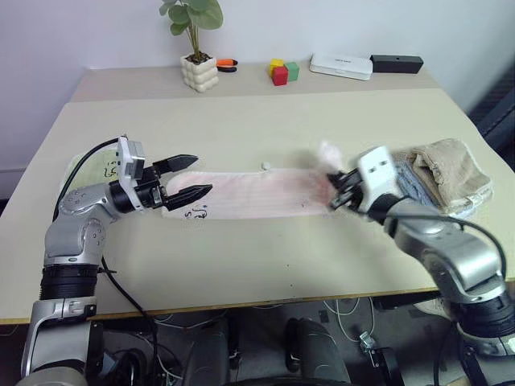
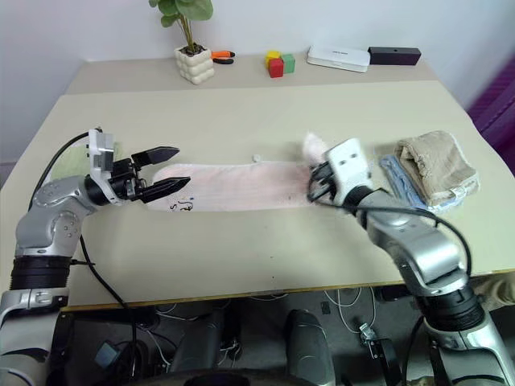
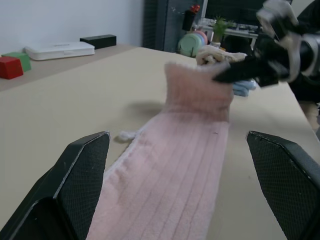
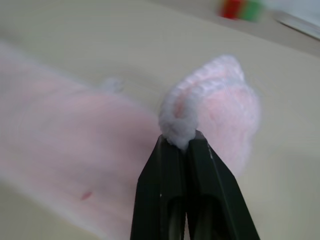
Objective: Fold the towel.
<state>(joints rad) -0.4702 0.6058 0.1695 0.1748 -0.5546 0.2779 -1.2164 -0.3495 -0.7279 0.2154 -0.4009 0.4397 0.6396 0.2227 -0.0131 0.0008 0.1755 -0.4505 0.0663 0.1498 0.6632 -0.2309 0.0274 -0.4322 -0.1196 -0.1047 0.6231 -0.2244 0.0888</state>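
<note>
My right gripper is going to let go of the towel's lifted end on the middle of the towel's pale pink strip (image 1: 244, 195), short of the dark print.
The towel (image 1: 249, 193), pale pink and striped, lies as a long strip across the middle of the table (image 1: 241, 265). Its dark print (image 1: 197, 213) is at the left end and a small white loop (image 1: 265, 166) sits at its far edge. My right gripper (image 1: 334, 193) is shut on the towel's right end (image 4: 215, 95), which stands lifted off the table in a bunched fold. My left gripper (image 1: 189, 178) hovers open at the towel's left end, its fingers (image 3: 82, 170) spread to either side of the strip (image 3: 175, 170) without touching it.
A beige-tan towel (image 1: 451, 165) rests on a blue cloth (image 1: 414, 189) at the right. A light-green cloth (image 1: 92, 169) lies under my left arm. Along the back stand a potted plant (image 1: 197, 68), coloured blocks (image 1: 282, 72), a white box (image 1: 342, 64) and a black box (image 1: 396, 63).
</note>
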